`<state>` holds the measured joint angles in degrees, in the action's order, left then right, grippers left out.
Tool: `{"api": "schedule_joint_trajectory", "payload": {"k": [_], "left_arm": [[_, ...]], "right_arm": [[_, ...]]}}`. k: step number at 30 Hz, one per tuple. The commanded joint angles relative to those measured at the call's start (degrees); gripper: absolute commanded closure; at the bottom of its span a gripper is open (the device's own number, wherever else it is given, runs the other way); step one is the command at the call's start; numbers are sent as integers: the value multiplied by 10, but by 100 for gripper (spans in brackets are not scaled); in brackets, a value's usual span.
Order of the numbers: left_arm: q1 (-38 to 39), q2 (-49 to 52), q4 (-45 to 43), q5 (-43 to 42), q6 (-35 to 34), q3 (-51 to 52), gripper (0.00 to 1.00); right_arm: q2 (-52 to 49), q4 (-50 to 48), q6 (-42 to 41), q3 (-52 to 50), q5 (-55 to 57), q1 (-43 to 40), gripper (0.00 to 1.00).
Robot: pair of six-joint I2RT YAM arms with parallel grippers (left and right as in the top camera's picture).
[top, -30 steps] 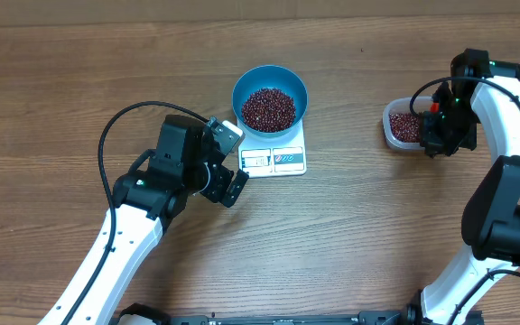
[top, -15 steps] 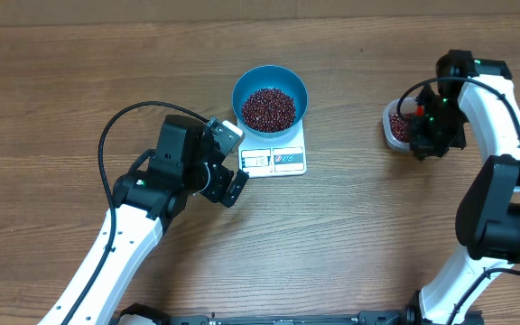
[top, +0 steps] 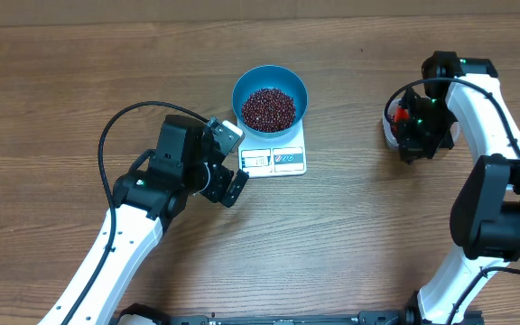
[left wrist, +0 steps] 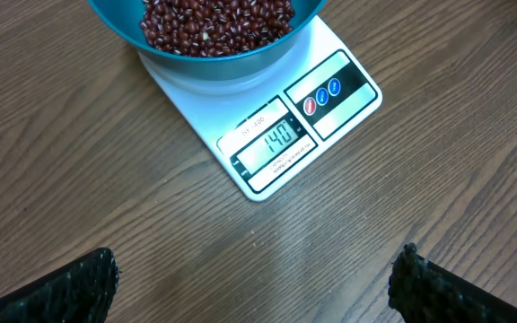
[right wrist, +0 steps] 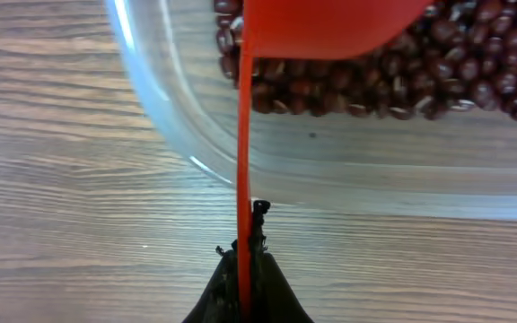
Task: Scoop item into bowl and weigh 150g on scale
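Note:
The scoop's cup tilts up toward my right gripper's wrist, so I should rest the scoop in the clear tub and retake its handle [right wrist: 244, 135] at a lower angle.
The blue bowl [top: 270, 97] holds a heap of dark red beans [top: 269, 108] and stands on the white scale [top: 278, 159], whose display [left wrist: 275, 142] reads 140. My left gripper [top: 233, 162] rests open just left of the scale's front, its fingers [left wrist: 70, 287] wide apart over bare wood. My right gripper [top: 411, 135] is shut on the thin handle of a red scoop [right wrist: 243, 161]. The scoop's cup [right wrist: 330, 25] hangs over the beans [right wrist: 474, 85] in the clear tub [right wrist: 330, 170].
The clear tub [top: 387, 126] sits at the right of the wooden table [top: 79, 81], mostly hidden under my right arm. A black cable [top: 116, 126] loops beside my left arm. The scale's buttons [left wrist: 323, 95] face my left gripper.
My right arm has swung left with the red scoop, now covering most of the tub. The left arm, bowl and scale have not moved.

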<state>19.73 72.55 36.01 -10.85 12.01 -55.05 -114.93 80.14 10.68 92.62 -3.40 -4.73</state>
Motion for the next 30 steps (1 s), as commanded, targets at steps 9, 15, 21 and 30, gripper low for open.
{"api": "schedule_joint_trajectory", "payload": {"k": [9, 15, 21, 30], "left_arm": [[-2, 3, 0, 3, -7, 2, 0], [-2, 3, -1, 3, -7, 2, 0], [-2, 3, -1, 3, -7, 2, 1], [-2, 3, -1, 3, -7, 2, 0]], "right_arm": [[-9, 35, -53, 27, -50, 4, 94], [-9, 61, -89, 62, -61, 4, 64], [-9, 57, -155, 68, -63, 4, 58], [73, 23, -268, 68, -55, 4, 54]]}}
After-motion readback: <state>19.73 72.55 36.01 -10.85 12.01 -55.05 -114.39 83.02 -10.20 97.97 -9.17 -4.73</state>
